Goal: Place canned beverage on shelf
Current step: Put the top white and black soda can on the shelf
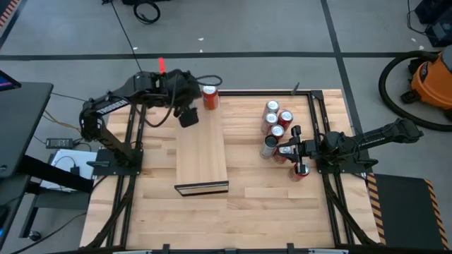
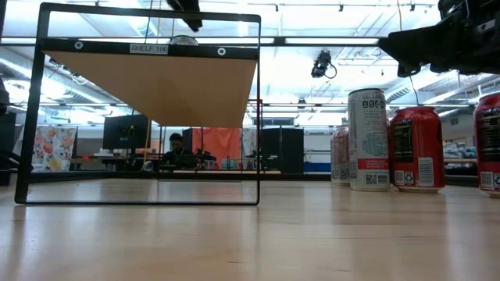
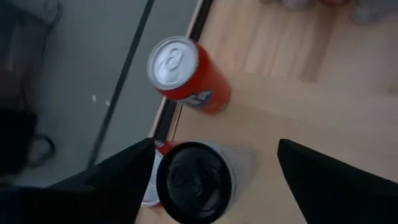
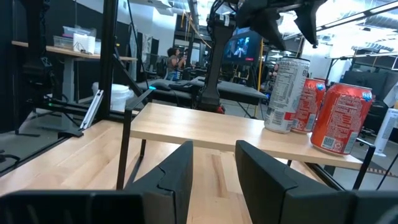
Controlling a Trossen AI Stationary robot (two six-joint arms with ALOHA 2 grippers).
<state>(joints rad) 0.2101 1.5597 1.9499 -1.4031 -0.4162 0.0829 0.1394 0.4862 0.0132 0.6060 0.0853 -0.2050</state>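
Note:
The silver can sits out of line, red can behind, so next my left gripper grips its dark top (image 3: 194, 182) and aligns it.
The shelf (image 1: 201, 152) is a pale wood slab on a dark frame at the table's middle; it also shows in the right wrist view (image 4: 205, 127). A silver can (image 4: 285, 93) stands upright on the shelf's far end. My left gripper (image 1: 188, 115) hangs just above this can, open, fingers pointing down on either side of its dark top (image 3: 196, 180) and clear of it. A red can (image 1: 210, 97) stands beside the silver can, toward the table's right. A second red can (image 4: 309, 102) stands behind it, partly hidden. My right gripper (image 1: 292, 150) is open and empty.
Several red and silver cans (image 1: 275, 127) stand bunched on the table right of the shelf, close to my right gripper; they also show in the low view (image 2: 391, 140). One red can (image 1: 300, 171) stands on the gripper's near side. Bare tabletop (image 1: 162, 212) lies toward the near edge.

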